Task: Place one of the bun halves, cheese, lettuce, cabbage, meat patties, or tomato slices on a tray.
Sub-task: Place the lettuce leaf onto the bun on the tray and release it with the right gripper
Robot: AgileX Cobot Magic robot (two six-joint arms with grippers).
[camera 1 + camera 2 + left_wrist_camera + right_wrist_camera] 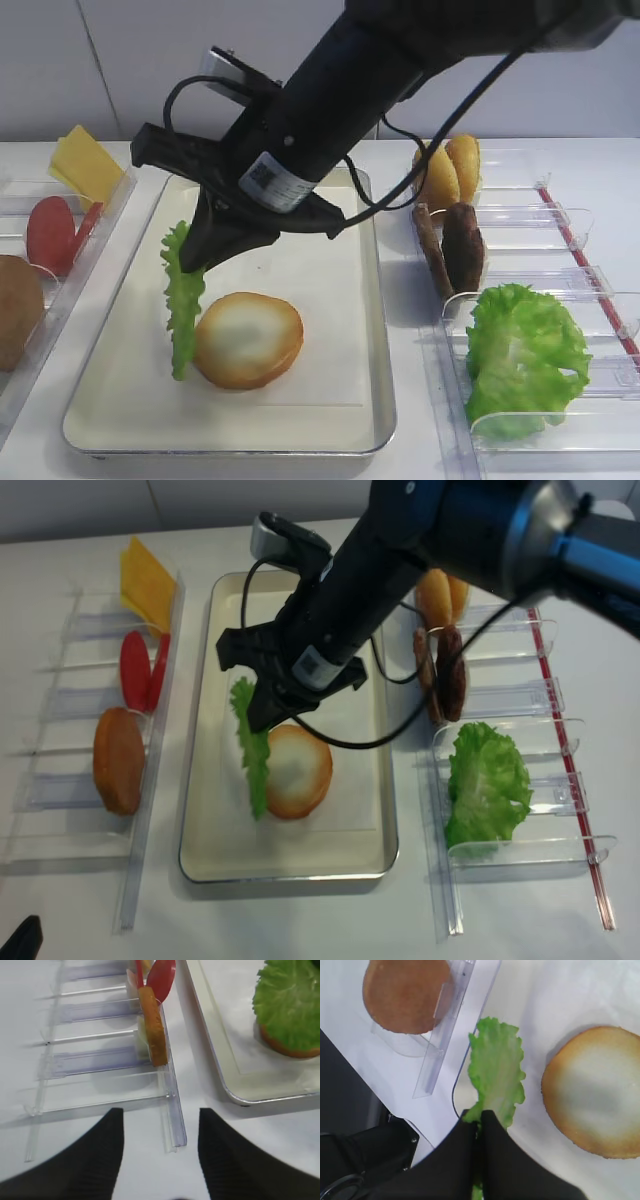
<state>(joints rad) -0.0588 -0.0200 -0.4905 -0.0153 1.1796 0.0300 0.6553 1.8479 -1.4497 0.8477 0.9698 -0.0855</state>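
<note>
My right gripper is going to let go of the lettuce on the pale side of the bun half (pixel 290 767) (pixel 596 1091) that lies on the tray.
My right gripper (pixel 195 265) (pixel 480 1112) is shut on the top edge of the lettuce (pixel 185 300) (pixel 497 1072), a ruffled green leaf. The leaf hangs edge-down over the left part of the cream tray (pixel 330 400). Just right of the leaf, a bun half (pixel 250 340) (pixel 600 1090) lies on the tray, pale face up. The leaf's lower tip is close to the liner; I cannot tell whether it touches. My left gripper (pixel 160 1111) is open and empty, held well above the table at the front of the left bins.
Clear bins on the left hold cheese (pixel 85 165), tomato slices (pixel 55 232) and a bun half (pixel 15 310). Bins on the right hold bun halves (pixel 450 170), meat patties (pixel 455 245) and a bunched lettuce clump (pixel 520 355). The right arm's cable loops over the tray.
</note>
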